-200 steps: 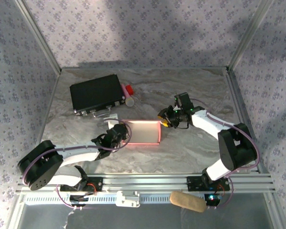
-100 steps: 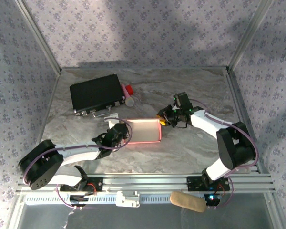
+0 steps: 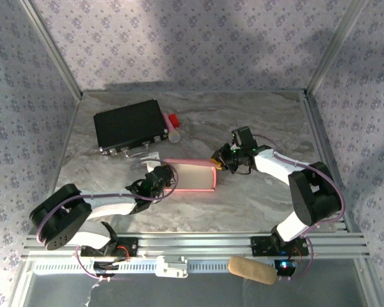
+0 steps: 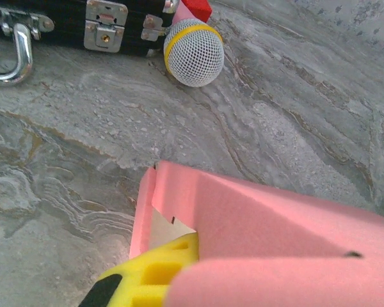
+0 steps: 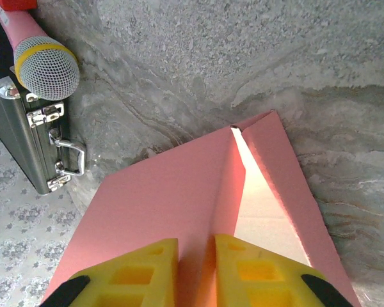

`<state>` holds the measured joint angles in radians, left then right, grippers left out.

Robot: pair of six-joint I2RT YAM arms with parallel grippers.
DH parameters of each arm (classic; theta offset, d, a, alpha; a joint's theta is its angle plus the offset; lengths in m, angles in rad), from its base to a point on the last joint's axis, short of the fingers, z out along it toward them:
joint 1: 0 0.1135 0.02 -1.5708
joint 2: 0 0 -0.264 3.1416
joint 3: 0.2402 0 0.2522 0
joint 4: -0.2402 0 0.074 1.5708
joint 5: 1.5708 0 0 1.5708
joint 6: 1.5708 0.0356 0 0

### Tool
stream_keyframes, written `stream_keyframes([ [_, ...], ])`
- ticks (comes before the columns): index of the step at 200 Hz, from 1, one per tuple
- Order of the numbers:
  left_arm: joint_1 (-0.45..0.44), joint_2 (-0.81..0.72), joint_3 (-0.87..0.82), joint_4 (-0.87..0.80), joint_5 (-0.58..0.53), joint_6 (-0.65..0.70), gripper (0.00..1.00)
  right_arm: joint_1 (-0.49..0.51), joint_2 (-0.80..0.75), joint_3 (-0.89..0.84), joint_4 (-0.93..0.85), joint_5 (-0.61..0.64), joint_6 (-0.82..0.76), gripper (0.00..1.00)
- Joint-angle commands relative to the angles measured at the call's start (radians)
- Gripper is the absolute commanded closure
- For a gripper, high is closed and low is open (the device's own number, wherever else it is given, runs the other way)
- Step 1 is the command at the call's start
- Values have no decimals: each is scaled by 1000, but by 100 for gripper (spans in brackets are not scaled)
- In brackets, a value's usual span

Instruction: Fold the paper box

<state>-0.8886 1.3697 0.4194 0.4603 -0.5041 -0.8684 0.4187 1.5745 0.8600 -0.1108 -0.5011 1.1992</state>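
My left gripper should back its finger out of the box, as it sits where the broad pink panel must close, then pinch the box's end (image 4: 141, 211) from above.
The pink paper box (image 3: 189, 178) lies in the middle of the table, partly folded, with raised walls and a paler whitish inside. At its left end my left gripper (image 3: 159, 180) is shut on a wall; one yellow finger (image 4: 147, 278) shows inside the box (image 4: 262, 217), and the other is hidden behind pink card. My right gripper (image 3: 219, 164) holds the right end. Its two yellow fingers pinch an upright pink wall (image 5: 196, 256), with a broad pink panel (image 5: 153, 204) to the left and the lit inner floor to the right.
A black rectangular case (image 3: 129, 125) with metal latches lies at the back left. A pink microphone (image 3: 173, 133) with a grey mesh head (image 4: 193, 43) and a red piece (image 3: 173, 119) lies just right of it. Aluminium frame posts edge the table.
My right gripper has moved a little left, bringing the pink wall and panel further over the box. The left gripper has stayed at the left end.
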Motion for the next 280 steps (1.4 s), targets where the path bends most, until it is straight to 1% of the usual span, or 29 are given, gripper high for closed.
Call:
stream_keyframes([
  [1,-20,36,-23,-39,114,-38,100,29,12,-27,30,-8,-37,81],
  [48,-52,52,-48,-38,77,-56,100,39,-8,-51,25,30,-89,80],
  [63,-62,47,-26,-89,55,-49,100,44,-21,-48,18,41,-102,79],
  [79,-69,40,2,-158,27,-53,100,51,-48,-31,-30,74,-118,79],
  [95,-70,36,20,-198,28,-59,100,56,-58,-4,-90,101,-141,79],
  [103,-69,33,27,-216,35,-67,94,58,-54,11,-117,109,-156,80],
  [112,-70,23,34,-244,42,-78,84,61,-48,21,-135,115,-169,80],
  [118,-72,14,39,-264,45,-88,77,64,-45,25,-141,117,-175,81],
  [129,-77,-7,44,-308,51,-114,61,67,-37,24,-145,120,-181,81],
  [138,-81,-31,42,-340,52,-130,51,69,-29,23,-148,124,-186,81],
  [155,-88,-90,28,-379,73,-150,37,70,-19,10,-137,129,-185,82],
  [171,-89,-142,15,-400,125,-153,29,72,-13,4,-128,136,-182,82],
  [182,-89,-177,13,-429,161,-155,25,74,-8,4,-126,140,-181,82],
  [198,-90,-219,15,-478,216,-157,23,76,2,10,-127,147,-182,82],
  [230,-90,-326,-10,-545,296,-178,22,86,19,21,-125,152,-181,83],
  [249,-90,-397,-1,-626,340,-185,22,88,21,27,-132,161,-181,84],
  [260,-96,-447,15,-687,355,-194,22,89,21,30,-140,167,-185,84],
  [280,-124,-551,62,-827,335,-208,23,90,22,39,-150,173,-193,84],
])
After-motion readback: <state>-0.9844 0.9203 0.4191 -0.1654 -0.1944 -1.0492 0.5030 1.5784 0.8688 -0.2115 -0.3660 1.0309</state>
